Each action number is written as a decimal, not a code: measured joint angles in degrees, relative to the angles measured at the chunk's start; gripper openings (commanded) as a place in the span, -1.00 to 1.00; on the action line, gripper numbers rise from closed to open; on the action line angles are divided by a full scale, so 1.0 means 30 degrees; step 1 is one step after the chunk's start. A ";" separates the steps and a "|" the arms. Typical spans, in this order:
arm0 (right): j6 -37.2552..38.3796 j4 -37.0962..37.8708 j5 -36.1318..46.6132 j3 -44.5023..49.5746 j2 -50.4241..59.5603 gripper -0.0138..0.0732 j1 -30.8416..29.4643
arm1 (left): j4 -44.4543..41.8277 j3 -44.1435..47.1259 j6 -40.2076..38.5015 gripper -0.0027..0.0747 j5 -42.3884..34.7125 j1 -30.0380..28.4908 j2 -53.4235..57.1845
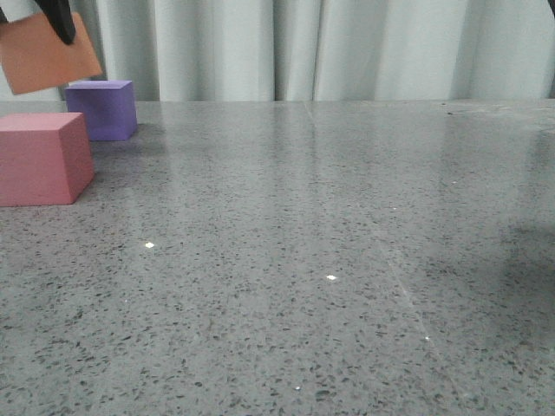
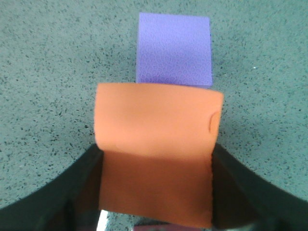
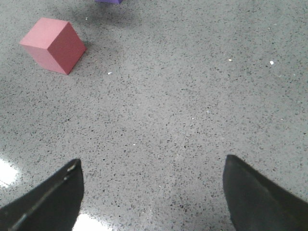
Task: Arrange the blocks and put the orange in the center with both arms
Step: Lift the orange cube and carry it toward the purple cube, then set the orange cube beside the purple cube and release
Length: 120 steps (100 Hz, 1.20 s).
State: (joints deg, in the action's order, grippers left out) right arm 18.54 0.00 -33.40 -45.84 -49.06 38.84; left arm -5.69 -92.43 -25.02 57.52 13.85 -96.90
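My left gripper is going to release the orange cube on the table (image 1: pixel 75 126) (image 2: pixel 169 144) between the purple cube and the pink cube.
The orange cube (image 1: pixel 48 52) hangs tilted in the air at the far left, above the other blocks, with my left gripper (image 2: pixel 156 161) shut on its two sides. One dark finger (image 1: pixel 61 19) shows over its top edge in the front view. Under it on the table stand the purple cube (image 1: pixel 102 108), further back, and the pink cube (image 1: pixel 42 158), nearer. From the left wrist, the purple cube (image 2: pixel 174 48) lies just beyond the orange cube (image 2: pixel 156 139). My right gripper (image 3: pixel 152 175) is open over bare table, well away from the pink cube (image 3: pixel 52 44).
The speckled grey table (image 1: pixel 329 260) stretches to the right of the blocks. A pale curtain (image 1: pixel 347 48) hangs behind its far edge.
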 measured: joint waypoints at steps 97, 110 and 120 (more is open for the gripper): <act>0.0000 0.0000 0.0000 0.0013 0.0000 0.68 0.0000 | -0.1186 0.0044 -0.0866 0.10 -0.0256 0.0686 -0.2837; 0.0000 0.0000 0.0000 0.0013 0.0000 0.68 0.0000 | -0.1111 0.0044 -0.0803 0.48 -0.0081 0.0686 -0.2879; 0.0000 0.0000 0.0000 0.0013 0.0000 0.68 0.0000 | -0.1065 0.0044 -0.0803 0.54 0.0144 0.0686 -0.2996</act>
State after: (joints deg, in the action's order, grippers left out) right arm 18.54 0.00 -33.40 -45.80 -49.06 38.84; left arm -8.88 -92.30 -27.43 57.95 15.91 -105.88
